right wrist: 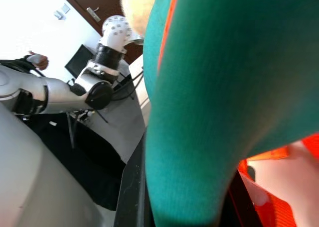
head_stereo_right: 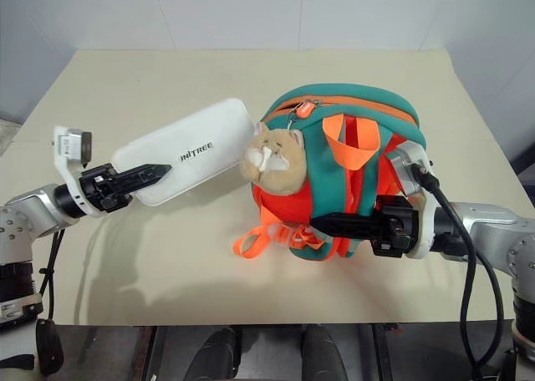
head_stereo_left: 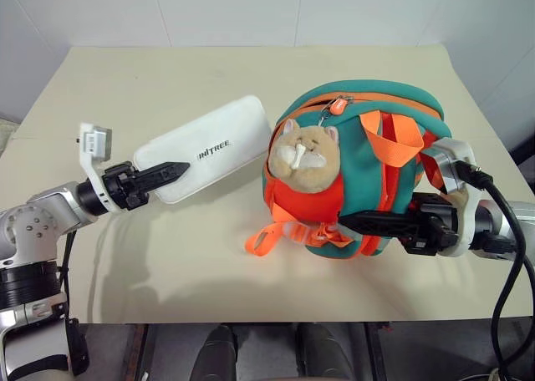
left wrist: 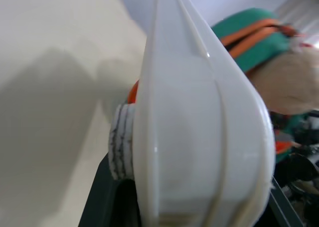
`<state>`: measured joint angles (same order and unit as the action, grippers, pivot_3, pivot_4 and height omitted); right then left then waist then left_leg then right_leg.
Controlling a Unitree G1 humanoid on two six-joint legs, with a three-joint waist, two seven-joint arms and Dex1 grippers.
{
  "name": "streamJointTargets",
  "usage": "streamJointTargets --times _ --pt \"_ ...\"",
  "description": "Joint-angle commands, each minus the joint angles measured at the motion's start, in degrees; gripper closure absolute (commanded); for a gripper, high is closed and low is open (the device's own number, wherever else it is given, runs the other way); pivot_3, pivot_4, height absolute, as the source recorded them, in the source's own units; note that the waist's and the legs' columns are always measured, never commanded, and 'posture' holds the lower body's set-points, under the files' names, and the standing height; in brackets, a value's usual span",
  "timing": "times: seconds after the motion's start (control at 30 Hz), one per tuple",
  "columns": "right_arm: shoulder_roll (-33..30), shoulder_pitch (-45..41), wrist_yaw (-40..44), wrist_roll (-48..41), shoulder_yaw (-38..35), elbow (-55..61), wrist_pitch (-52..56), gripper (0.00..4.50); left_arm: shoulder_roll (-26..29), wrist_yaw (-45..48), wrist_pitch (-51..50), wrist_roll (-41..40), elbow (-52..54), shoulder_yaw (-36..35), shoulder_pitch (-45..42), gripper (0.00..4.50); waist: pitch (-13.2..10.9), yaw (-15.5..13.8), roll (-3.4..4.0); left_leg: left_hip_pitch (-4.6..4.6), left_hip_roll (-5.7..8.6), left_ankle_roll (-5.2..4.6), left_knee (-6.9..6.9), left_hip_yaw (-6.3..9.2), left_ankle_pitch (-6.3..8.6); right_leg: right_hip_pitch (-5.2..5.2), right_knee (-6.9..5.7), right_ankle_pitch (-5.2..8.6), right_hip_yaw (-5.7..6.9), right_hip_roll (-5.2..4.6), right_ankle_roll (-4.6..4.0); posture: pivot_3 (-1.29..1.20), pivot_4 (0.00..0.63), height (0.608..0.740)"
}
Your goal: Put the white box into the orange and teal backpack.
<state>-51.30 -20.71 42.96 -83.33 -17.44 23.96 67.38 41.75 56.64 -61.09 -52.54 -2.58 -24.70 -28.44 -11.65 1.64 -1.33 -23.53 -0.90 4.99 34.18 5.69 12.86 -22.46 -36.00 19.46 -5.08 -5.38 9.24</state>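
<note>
My left gripper is to release the white box inside the backpack's orange-edged zip opening (head_stereo_left: 341,109) (left wrist: 250,40), at a place behind the tan plush hamster charm.
The white box (head_stereo_left: 219,143), flat with dark lettering, hangs tilted above the table at the left. My left gripper (head_stereo_left: 174,171) is shut on its near end, and the box's edge (left wrist: 199,137) lies between the fingers in the left wrist view. Its far corner almost touches the orange and teal backpack (head_stereo_left: 368,114), which stands at centre right with a tan plush hamster charm (head_stereo_left: 303,155) on its front. My right gripper (head_stereo_left: 347,223) is shut on the backpack's lower front side, with teal fabric (right wrist: 199,112) pinched between its fingers. An orange zip pull (head_stereo_right: 306,109) sits at the top.
The beige table (head_stereo_left: 167,256) reaches from the white wall to a front edge just under both arms. Orange webbing straps (head_stereo_left: 261,243) trail from the backpack onto the table. A black cable (head_stereo_left: 510,256) loops off my right wrist.
</note>
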Motion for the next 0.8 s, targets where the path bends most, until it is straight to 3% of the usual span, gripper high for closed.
streamJointTargets --times 0.03,0.2,0.33,0.63,0.8 --pt "-0.47 0.18 2.45 1.98 0.49 -0.1 -1.89 4.45 0.98 1.34 0.66 -5.05 4.59 -3.99 0.3 3.21 0.0 -0.07 -0.01 0.0 0.0 0.0 0.0 0.0 0.0 0.0 0.0 0.0 0.0 0.0 0.0 0.0 0.15 0.74" --pt "-0.11 -0.63 3.89 4.39 2.03 -0.96 -2.62 4.45 0.73 -0.21 0.93 -9.1 7.06 -5.88 -1.37 3.21 -0.02 -0.11 -0.05 0.0 0.0 0.0 0.01 0.0 0.0 0.02 0.0 0.0 0.0 0.0 0.0 0.0 0.15 0.74" --pt "0.62 -1.43 4.07 5.5 3.22 -1.16 -2.99 4.45 0.72 0.72 1.94 -8.92 7.45 -3.22 -2.64 3.21 -0.03 -0.08 -0.05 0.0 0.01 0.0 0.05 0.0 0.0 0.03 -0.02 0.0 0.0 0.0 0.01 0.0 0.15 0.74" --pt "2.52 -1.84 2.69 5.92 4.1 -0.41 -3.97 4.45 0.92 6.57 9.09 -1.47 2.14 7.25 -8.11 3.21 -0.03 -0.08 -0.06 0.0 0.01 0.0 0.06 0.0 0.0 0.04 0.0 -0.01 0.0 0.01 0.01 0.0 0.15 0.74" --pt "3.18 -0.9 1.55 5.48 3.51 0.55 -4.5 4.45 2.7 10.19 20.56 9.2 -6.45 12.22 -13.85 3.21 -0.05 -0.11 -0.08 0.0 0.01 0.0 0.08 0.01 -0.01 0.04 -0.02 -0.01 0.01 0.04 0.01 0.0 0.15 0.74"
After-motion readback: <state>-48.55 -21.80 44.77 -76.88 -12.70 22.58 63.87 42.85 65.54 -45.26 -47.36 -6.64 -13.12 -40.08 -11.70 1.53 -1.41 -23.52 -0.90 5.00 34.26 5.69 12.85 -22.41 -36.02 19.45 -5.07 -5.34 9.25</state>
